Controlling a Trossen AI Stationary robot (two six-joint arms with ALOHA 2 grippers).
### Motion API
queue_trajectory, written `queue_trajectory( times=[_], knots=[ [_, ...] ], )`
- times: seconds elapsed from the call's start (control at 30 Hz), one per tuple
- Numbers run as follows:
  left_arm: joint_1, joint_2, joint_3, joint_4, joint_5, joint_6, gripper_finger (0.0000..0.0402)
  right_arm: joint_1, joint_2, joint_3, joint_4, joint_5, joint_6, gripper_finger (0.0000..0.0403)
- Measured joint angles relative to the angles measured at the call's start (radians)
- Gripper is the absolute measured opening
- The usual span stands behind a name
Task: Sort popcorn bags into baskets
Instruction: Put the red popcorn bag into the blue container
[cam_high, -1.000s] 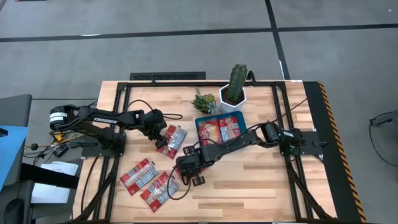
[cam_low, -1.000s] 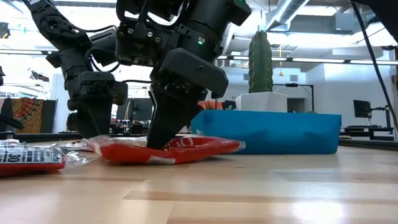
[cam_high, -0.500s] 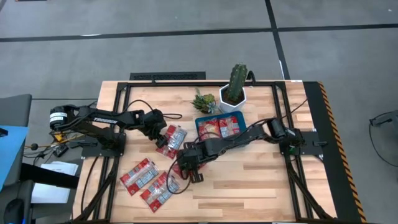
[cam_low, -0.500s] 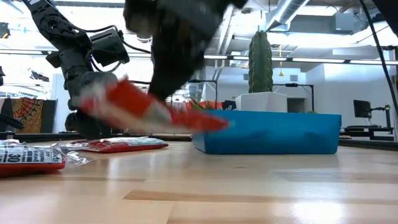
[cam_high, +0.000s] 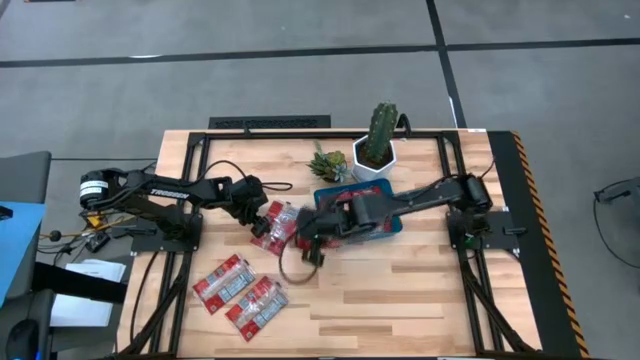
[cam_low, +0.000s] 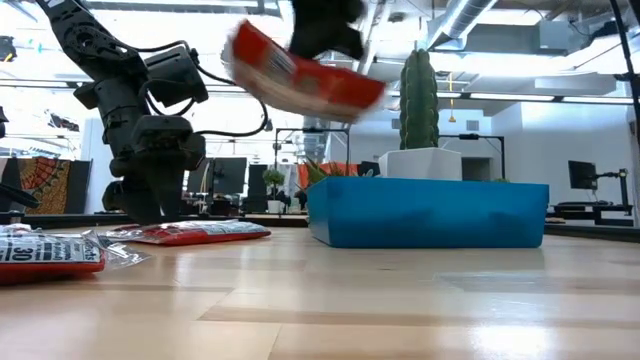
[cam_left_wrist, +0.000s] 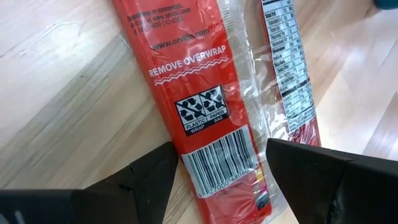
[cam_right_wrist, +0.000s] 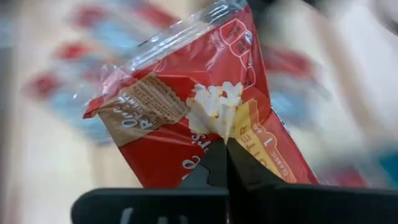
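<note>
Next, I release the red popcorn bag, now high above the table, from my right gripper in the blue tray's end farthest from the small succulent.
My right gripper (cam_high: 308, 230) is shut on a red popcorn bag (cam_low: 300, 78), high above the table beside the left end of the blue tray (cam_low: 430, 212). My left gripper (cam_left_wrist: 217, 165) is open and low over another red packet (cam_high: 280, 224) that lies flat on the wood. Its fingers stand on either side of that packet's barcode end (cam_left_wrist: 217, 155); whether they touch it, I cannot tell. Two more packets (cam_high: 222, 280) (cam_high: 257, 304) lie flat near the table's near left. The tray holds red packets (cam_high: 350, 203), partly hidden by my right arm. My right gripper pinches the bag between its two shut fingers near the middle of the bag's upper face (cam_right_wrist: 217, 144). The fingers come at it from above in the low view (cam_low: 322, 25). The bag is lifted clear of the table and the tray, tilted, one end (cam_low: 240, 45) higher than the other.
A white hexagonal pot with a tall cactus (cam_high: 376, 148) stands just beyond the tray, with a small succulent (cam_high: 328, 162) to its left. Cables trail from the arms over the wood. Bare wood lies on the table's near right (cam_high: 400, 290).
My right gripper has risen from the table with the red bag and gone toward the far edge and the blue tray. The bag, flat on the wood a second ago, is now lifted clear and tilted, above the tray's rim height.
</note>
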Motion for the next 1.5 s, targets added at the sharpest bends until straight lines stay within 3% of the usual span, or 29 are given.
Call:
queue_trajectory(
  times=[0.13, 0.27, 0.5, 0.83, 1.23, 1.4, 1.5],
  knots=[
    [0.000, 0.000, 0.000, 0.002, -0.005, -0.010, 0.0247, -0.035, -0.021, -0.003, -0.219, 0.050, 0.345, 0.0003],
    [0.000, 0.001, -0.001, 0.004, -0.016, -0.030, 0.0247, -0.065, -0.020, -0.023, -0.356, 0.050, 0.582, 0.0007],
    [0.000, 0.001, -0.001, 0.006, -0.013, -0.048, 0.0247, -0.102, -0.025, -0.076, -0.481, 0.079, 0.724, 0.0004],
    [0.000, 0.001, -0.001, 0.008, -0.003, -0.041, 0.0247, -0.185, -0.059, -0.242, -0.527, 0.097, 0.860, 0.0005],
    [0.000, 0.000, -0.001, 0.008, -0.001, -0.025, 0.0247, -0.252, -0.057, -0.322, -0.527, 0.105, 0.978, 0.0052],
    [0.000, 0.000, -0.001, 0.008, 0.000, -0.020, 0.0247, -0.257, -0.057, -0.326, -0.511, 0.107, 0.917, 0.0086],
    [0.000, 0.000, -0.001, 0.008, 0.007, 0.004, 0.0247, -0.256, -0.064, -0.321, -0.471, 0.107, 0.799, 0.0115]
  ],
)
